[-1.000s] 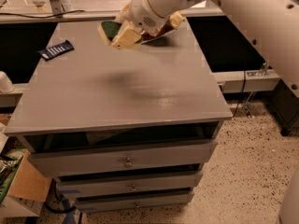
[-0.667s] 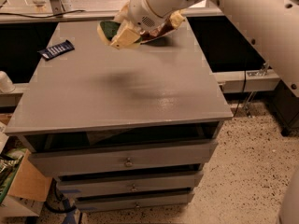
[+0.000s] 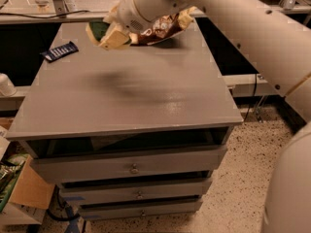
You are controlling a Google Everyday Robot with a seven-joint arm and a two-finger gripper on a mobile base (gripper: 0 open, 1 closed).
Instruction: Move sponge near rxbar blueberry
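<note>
Next, I let go of the sponge, now hanging over the table's far part, on the grey table (image 3: 68,57), close against the near side of the rxbar blueberry.
My gripper (image 3: 113,32) is over the far part of the grey table (image 3: 131,101), shut on the sponge (image 3: 101,31). The sponge shows its dark green top and pale yellow foam and hangs tilted in the air, with its shadow on the tabletop below. The rxbar blueberry (image 3: 59,51), a flat dark blue bar with white stripes, lies near the table's far left edge, to the left of the sponge and a little nearer to me. A gap of bare tabletop lies between them.
A brown and tan snack bag (image 3: 163,27) lies at the back of the table, just right of the gripper and partly behind my arm (image 3: 228,23). Drawers (image 3: 131,166) are under the tabletop. A cardboard box (image 3: 24,188) sits on the floor at the left.
My gripper has carried the sponge to the left, away from the snack bag and closer to the rxbar blueberry. The bar and the bag have not moved.
</note>
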